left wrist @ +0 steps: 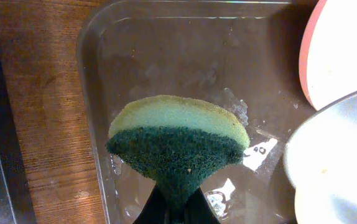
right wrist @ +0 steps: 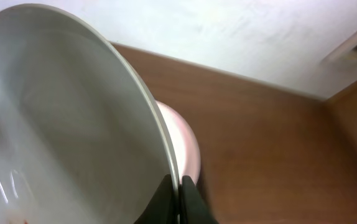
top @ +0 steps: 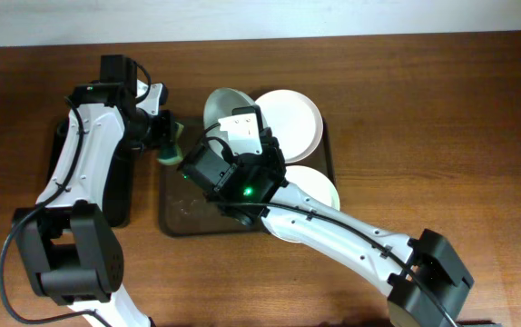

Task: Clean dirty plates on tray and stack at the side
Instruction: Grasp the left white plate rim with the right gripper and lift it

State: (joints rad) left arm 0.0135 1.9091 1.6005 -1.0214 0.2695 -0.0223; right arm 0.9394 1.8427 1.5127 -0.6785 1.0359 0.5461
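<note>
The white plate will go down from my right gripper on the bare table point(top: 407, 148) just past the plates' end of the brown tray. The held plate is tilted over the tray's back.
My right gripper point(right wrist: 180, 193) is shut on the rim of a white plate point(right wrist: 60, 124) and holds it tilted on edge over the back of the dark brown tray point(top: 177, 216); this plate also shows in the overhead view point(top: 221, 107). A second plate point(top: 295, 120) lies at the tray's back right and a third plate point(top: 322, 188) at its front right. My left gripper point(left wrist: 177, 210) is shut on a green and yellow sponge point(left wrist: 178, 140), over the tray's left part, just left of the held plate point(left wrist: 334, 168). In the overhead view the sponge point(top: 169, 151) sits by the tray's left rim.
A smaller black tray point(top: 121, 195) lies left of the brown tray, under my left arm. Wet, shiny patches show on the brown tray's floor point(left wrist: 253, 155). Bare wooden table point(top: 442, 136) lies to the right and behind.
</note>
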